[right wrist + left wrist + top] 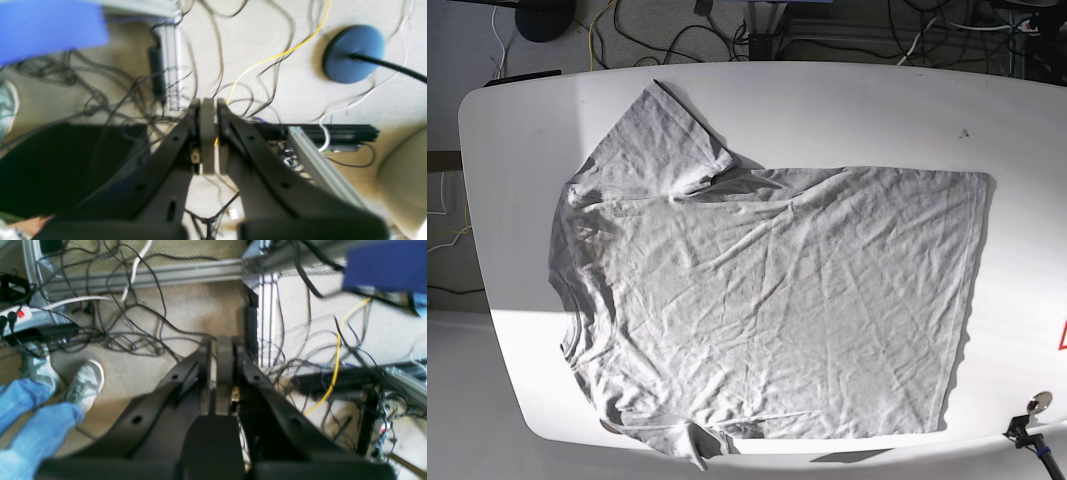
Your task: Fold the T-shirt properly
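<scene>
Next, I move my right gripper to the near sleeve's pointed outer corner (656, 89) on the T-shirt and close it there, beside the near edge of the table.
The T-shirt (767, 300) lies spread flat and wrinkled on the white table (847, 100) in the base view, light grey, collar to the left and hem to the right. One sleeve (662, 140) points to the far left corner; the other is bunched at the near edge (682, 440). Neither arm appears in the base view. My left gripper (224, 340) is shut with nothing in it, hanging over the cable-strewn floor. My right gripper (208, 101) is likewise shut and empty above the floor. The T-shirt is out of both wrist views.
Tangled cables and aluminium frame rails (186, 273) cover the carpet. A person's feet in white sneakers (83, 383) and jeans stand at the left of the left wrist view. A blue round stand base (353, 53) sits on the floor. A small clamp (1032, 420) sits at the table's near right corner.
</scene>
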{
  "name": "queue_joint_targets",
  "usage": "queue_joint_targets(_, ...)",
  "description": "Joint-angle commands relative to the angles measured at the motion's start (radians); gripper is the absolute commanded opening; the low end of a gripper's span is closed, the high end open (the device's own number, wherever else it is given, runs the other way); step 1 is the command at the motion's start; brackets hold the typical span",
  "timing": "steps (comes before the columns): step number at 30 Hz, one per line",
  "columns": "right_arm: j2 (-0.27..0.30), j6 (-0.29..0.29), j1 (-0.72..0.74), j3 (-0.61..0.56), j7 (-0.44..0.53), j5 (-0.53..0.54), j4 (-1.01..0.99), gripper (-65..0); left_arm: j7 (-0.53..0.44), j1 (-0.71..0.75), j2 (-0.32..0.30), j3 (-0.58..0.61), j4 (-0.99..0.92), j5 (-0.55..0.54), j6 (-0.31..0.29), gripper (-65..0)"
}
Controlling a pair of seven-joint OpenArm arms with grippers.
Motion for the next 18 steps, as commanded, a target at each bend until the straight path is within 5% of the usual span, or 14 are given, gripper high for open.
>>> queue_joint_targets(1, 0.000, 0.003, -0.073, 0.000, -0.021, 0.002, 0.097, -63.6, -0.014, 0.051, -0.004, -0.002, 0.048, -0.001, 0.001, -63.5)
queue_joint_targets(18, -0.005, 0.001, -0.389, 0.002, -0.182, 0.002, 0.719, -63.6, -0.014, 0.353, -0.036, -0.112, 0.574, -0.003, 0.001, -63.5)
